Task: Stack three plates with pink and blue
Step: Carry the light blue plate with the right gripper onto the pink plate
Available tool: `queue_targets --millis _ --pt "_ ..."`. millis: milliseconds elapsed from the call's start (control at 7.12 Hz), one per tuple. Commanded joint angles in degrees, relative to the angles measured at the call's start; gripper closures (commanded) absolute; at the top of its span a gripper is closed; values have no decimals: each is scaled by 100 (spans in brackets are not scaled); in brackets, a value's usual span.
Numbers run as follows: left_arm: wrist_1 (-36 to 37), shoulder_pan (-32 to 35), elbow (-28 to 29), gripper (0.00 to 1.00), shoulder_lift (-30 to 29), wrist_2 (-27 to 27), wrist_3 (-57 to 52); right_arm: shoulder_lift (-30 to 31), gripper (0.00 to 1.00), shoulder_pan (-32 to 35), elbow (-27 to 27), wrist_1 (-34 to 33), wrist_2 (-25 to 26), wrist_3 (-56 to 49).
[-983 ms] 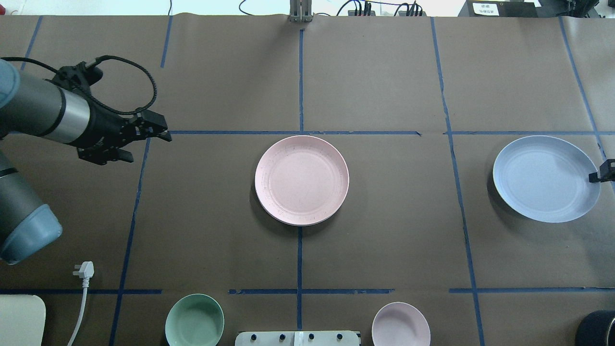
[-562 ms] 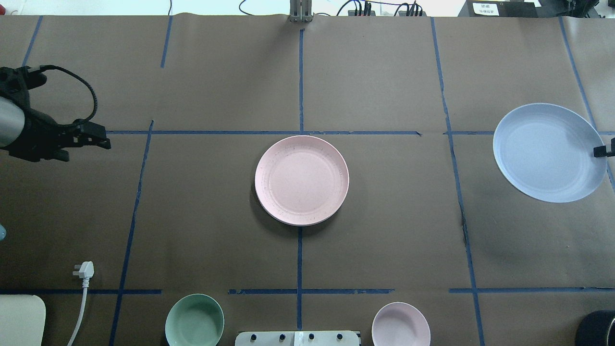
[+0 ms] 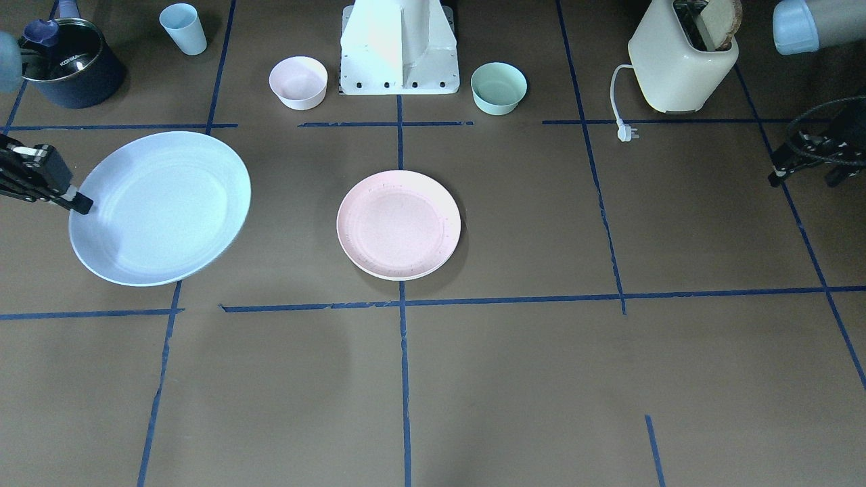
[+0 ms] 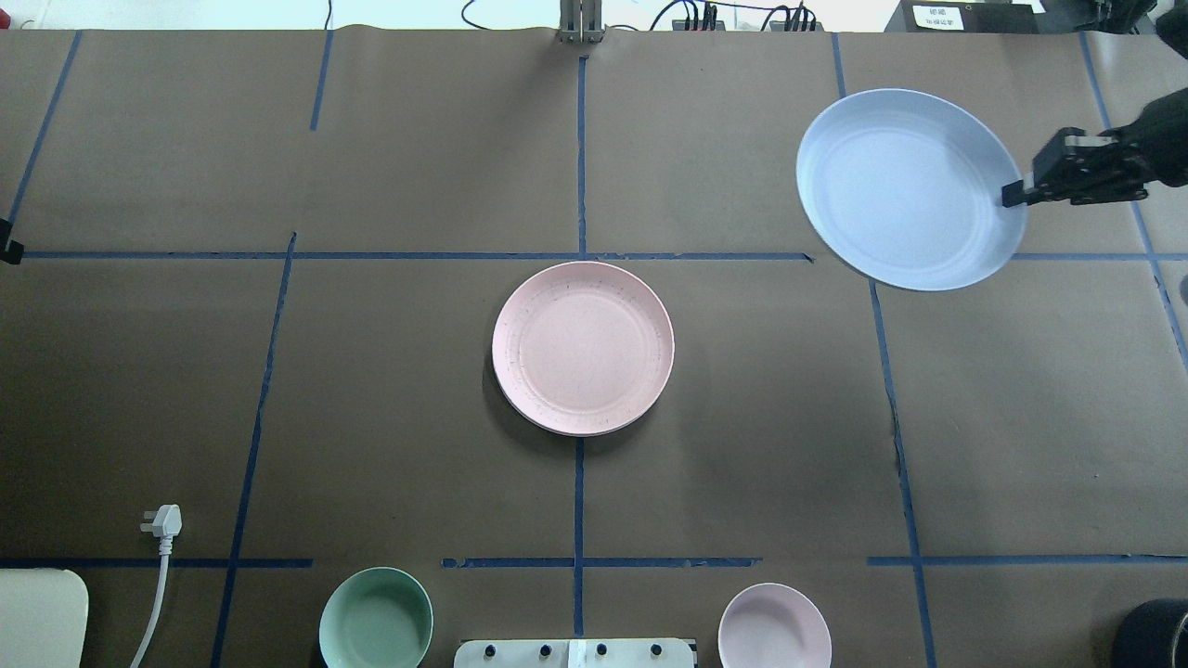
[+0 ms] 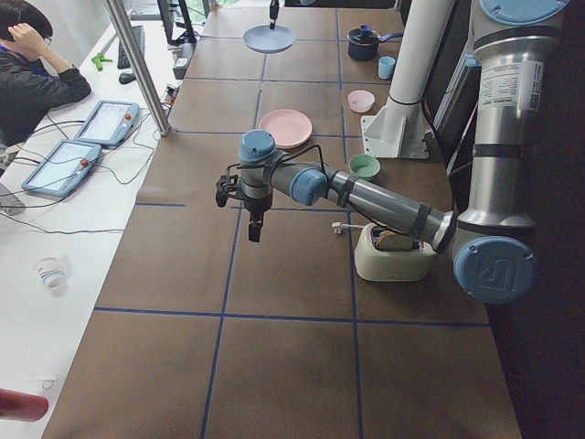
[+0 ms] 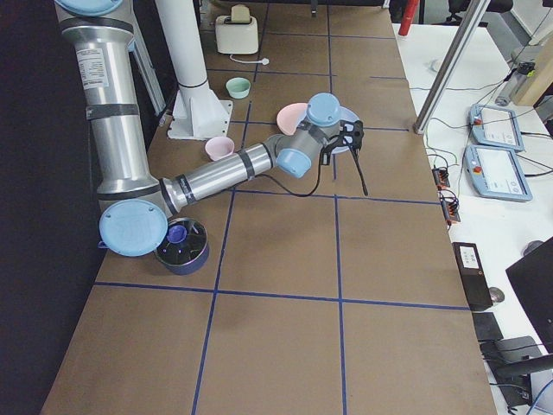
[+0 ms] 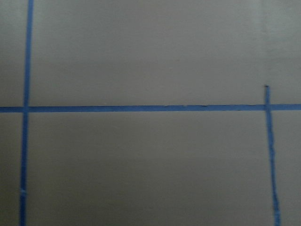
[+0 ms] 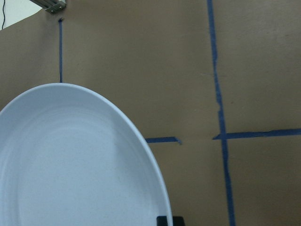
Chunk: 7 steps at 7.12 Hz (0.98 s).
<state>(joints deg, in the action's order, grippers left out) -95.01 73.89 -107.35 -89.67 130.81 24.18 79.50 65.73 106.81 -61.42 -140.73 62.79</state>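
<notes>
The robot's right gripper needs to set the light blue plate, now hanging tilted above the table, down on top of the pale pink plate (image 3: 395,218).
The light blue plate (image 4: 910,190) hangs tilted above the table at the far right, held by its rim in my shut right gripper (image 4: 1016,193). It also shows in the front view (image 3: 159,206) and fills the right wrist view (image 8: 70,160). The pale pink plate (image 4: 583,348) lies at the table's middle. A thin paler rim (image 4: 566,433) shows under its near edge, seemingly the cream-white plate beneath it. My left gripper (image 3: 806,179) is open and empty, far off at the table's left side, almost out of the overhead view.
A mint bowl (image 4: 376,619) and a small pink bowl (image 4: 774,626) stand by the robot base (image 3: 399,47). A toaster (image 3: 683,61) with its plug (image 3: 624,134) is near my left side. A light blue cup (image 3: 183,28) and a dark pot (image 3: 71,62) are near my right.
My right gripper has lifted the blue plate and carried it away from the robot and inward toward the middle. My left arm has drawn back left, almost out of the overhead view.
</notes>
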Motion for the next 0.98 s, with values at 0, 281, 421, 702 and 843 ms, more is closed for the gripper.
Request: queue_targets --millis 0,281,421,702,843 --pt "-9 590 625 0 10 295 -1130 -897 100 -1022 402 -1349 990 452" --pt "-35 819 997 0 11 427 -1731 -1322 100 -2042 394 -1531 2054 1136" --pt "-35 820 1015 0 11 419 -1741 -1367 100 -2638 350 -1540 2572 1209" --pt "-44 820 1041 0 19 419 -1741 -1726 98 -3187 219 -1889 3024 1297" --pt "-44 820 1015 0 19 427 -1741 -1789 98 -3267 79 -1943 3138 1289"
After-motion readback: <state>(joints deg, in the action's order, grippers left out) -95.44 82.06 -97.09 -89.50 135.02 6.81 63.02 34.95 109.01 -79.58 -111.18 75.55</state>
